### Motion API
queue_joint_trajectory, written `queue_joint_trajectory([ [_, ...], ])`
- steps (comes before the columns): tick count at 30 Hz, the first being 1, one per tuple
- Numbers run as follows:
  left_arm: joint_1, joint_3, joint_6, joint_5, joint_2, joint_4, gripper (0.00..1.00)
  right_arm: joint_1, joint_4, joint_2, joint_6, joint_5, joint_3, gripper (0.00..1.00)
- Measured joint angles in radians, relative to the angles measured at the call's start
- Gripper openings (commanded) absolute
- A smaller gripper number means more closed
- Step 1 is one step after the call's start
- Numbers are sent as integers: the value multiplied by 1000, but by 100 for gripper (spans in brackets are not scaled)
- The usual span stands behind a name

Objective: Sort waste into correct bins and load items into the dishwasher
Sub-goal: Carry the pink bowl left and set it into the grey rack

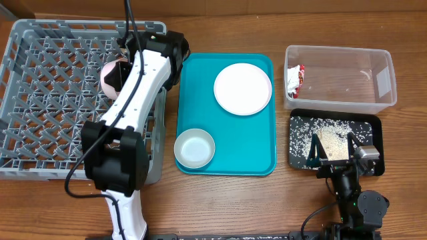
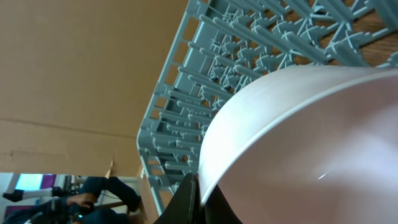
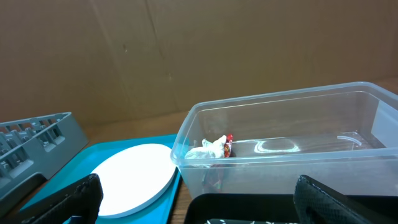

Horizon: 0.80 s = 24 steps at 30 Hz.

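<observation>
The robot's left gripper will release the pink bowl on the grey dish rack's wires (image 1: pixel 113 95), toward the side that faces the teal tray. The bowl is tilted on edge over the rack now.
My left gripper (image 2: pixel 198 194) is shut on the rim of the pink bowl (image 1: pixel 111 77), holding it tilted on edge over the grey dish rack (image 1: pixel 47 73); the pink bowl fills the left wrist view, with the rack (image 2: pixel 249 43) behind it. The large white plate (image 1: pixel 243 89) and the small bowl (image 1: pixel 194 148) rest on the teal tray (image 1: pixel 260 153). The red-and-white wrapper (image 1: pixel 294 79) lies in the clear tub (image 1: pixel 380 80). Rice and tan scraps (image 1: pixel 331 141) lie in the black tray (image 1: pixel 372 127). My right gripper (image 1: pixel 332 152) is open and empty over the black tray's near edge.
In the right wrist view the clear tub (image 3: pixel 286 149) with the wrapper (image 3: pixel 215 147) stands straight ahead, with the plate (image 3: pixel 134 177) to the left and a corner of the rack (image 3: pixel 37 140) at far left. A brown cardboard wall stands behind the table.
</observation>
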Motion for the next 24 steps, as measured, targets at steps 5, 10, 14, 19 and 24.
queue_joint_trajectory([
  [5,0,0,-4,-18,55,5,8,0,0,0,0,0,0,100],
  [10,0,0,-4,-27,75,4,10,0,0,0,0,0,0,100],
  [14,-8,0,-6,-50,75,-23,18,0,0,0,0,-1,0,100],
  [19,-36,0,-8,-119,75,-63,11,0,0,0,0,0,0,100],
  [24,-46,0,-8,-137,75,-66,21,0,0,0,0,-1,0,100],
])
